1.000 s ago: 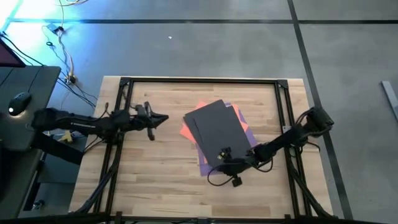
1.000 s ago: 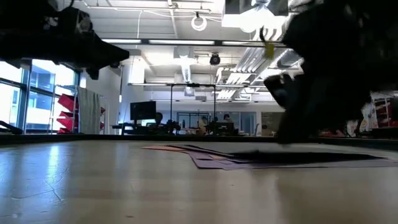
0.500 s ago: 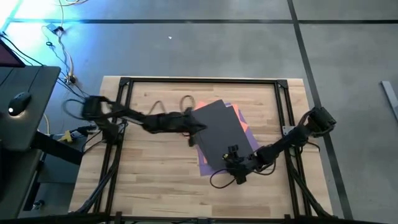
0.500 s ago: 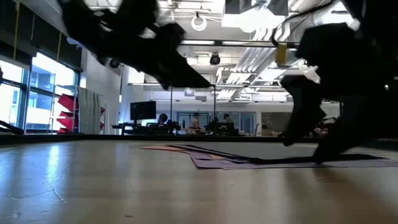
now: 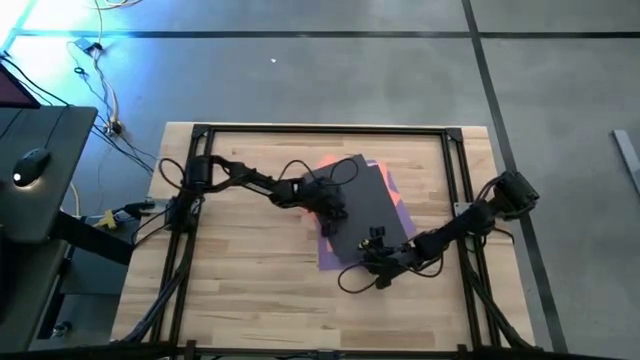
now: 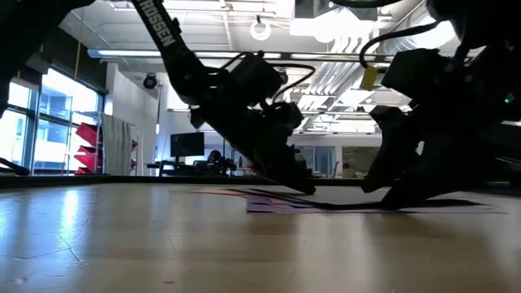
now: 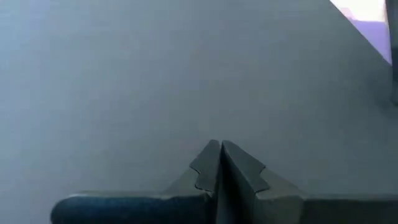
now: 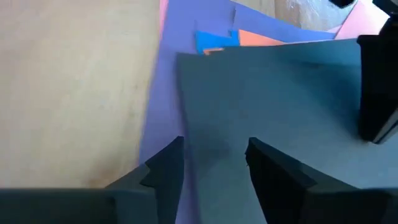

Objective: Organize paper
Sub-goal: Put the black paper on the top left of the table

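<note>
The fingers of my left gripper should next move to the dark grey sheet's near edge (image 5: 348, 262), next to my right gripper, and close there.
A loose stack of paper lies in the middle of the wooden table. The dark grey sheet (image 5: 372, 200) is on top, with the purple sheet (image 5: 328, 252), the orange sheet (image 5: 327, 165), the blue sheet (image 8: 214, 40) and the pink sheet (image 8: 364, 22) showing at its edges. My left gripper (image 5: 338, 214) is shut and reaches over the stack's left side. My right gripper (image 8: 214, 155) is open at the dark grey sheet's near corner, one finger on either side of that sheet's edge. Whether it touches the paper, I cannot tell. My left gripper rests its shut fingertips (image 7: 221, 149) on the top face of the dark grey sheet (image 7: 186, 81), near the sheet's left side. The fingers slant down from the table's left. The sheet lies flat on the stack.
A black metal frame (image 5: 320, 130) runs around the tabletop. A loop of black cable (image 5: 350, 285) hangs by the right gripper. Bare wood (image 5: 250, 280) lies to the left of the stack and toward the near edge.
My left arm has swung from the table's left side toward the stack, tipped down and come to rest on the dark grey sheet, staying shut. My right gripper has opened, come down and moved a little away from the near edge.
</note>
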Robot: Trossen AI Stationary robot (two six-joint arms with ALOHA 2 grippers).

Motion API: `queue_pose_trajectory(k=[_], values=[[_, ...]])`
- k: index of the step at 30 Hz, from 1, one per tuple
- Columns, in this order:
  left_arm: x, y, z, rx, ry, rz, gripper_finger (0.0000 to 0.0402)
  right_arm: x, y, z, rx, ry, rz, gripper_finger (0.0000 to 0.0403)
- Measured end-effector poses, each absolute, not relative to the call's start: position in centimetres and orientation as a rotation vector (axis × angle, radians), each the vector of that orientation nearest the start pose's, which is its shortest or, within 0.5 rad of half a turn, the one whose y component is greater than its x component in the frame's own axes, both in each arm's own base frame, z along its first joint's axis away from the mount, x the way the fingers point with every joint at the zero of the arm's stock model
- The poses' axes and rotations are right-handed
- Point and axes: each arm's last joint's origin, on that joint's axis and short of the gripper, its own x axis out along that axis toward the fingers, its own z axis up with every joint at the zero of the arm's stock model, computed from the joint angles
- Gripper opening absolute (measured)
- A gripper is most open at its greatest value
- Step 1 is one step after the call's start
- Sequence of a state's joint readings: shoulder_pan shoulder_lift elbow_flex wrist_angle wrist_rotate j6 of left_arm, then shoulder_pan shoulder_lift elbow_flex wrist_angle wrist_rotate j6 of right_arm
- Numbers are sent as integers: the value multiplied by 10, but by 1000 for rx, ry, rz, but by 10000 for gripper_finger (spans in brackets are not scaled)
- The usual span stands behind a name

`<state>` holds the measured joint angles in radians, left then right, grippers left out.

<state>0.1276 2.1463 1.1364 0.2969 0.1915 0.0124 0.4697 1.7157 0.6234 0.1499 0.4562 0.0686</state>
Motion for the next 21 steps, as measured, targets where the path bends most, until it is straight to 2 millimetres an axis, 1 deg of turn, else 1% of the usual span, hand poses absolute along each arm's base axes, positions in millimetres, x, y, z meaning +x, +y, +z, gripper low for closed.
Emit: queue_pose_trajectory(k=[8, 10, 14, 15, 21], values=[[415, 43, 83, -132, 736, -102, 0, 256, 111, 99, -376, 846, -25, 100], [414, 41, 82, -127, 746, -106, 0, 256, 111, 99, -376, 846, -27, 79], [414, 39, 82, -119, 749, -104, 0, 256, 111, 99, -373, 845, -31, 20], [414, 38, 81, -117, 750, -102, 0, 256, 111, 99, -367, 844, -34, 10], [414, 37, 81, -124, 754, -124, 0, 268, 119, 113, -325, 785, -59, 1]])
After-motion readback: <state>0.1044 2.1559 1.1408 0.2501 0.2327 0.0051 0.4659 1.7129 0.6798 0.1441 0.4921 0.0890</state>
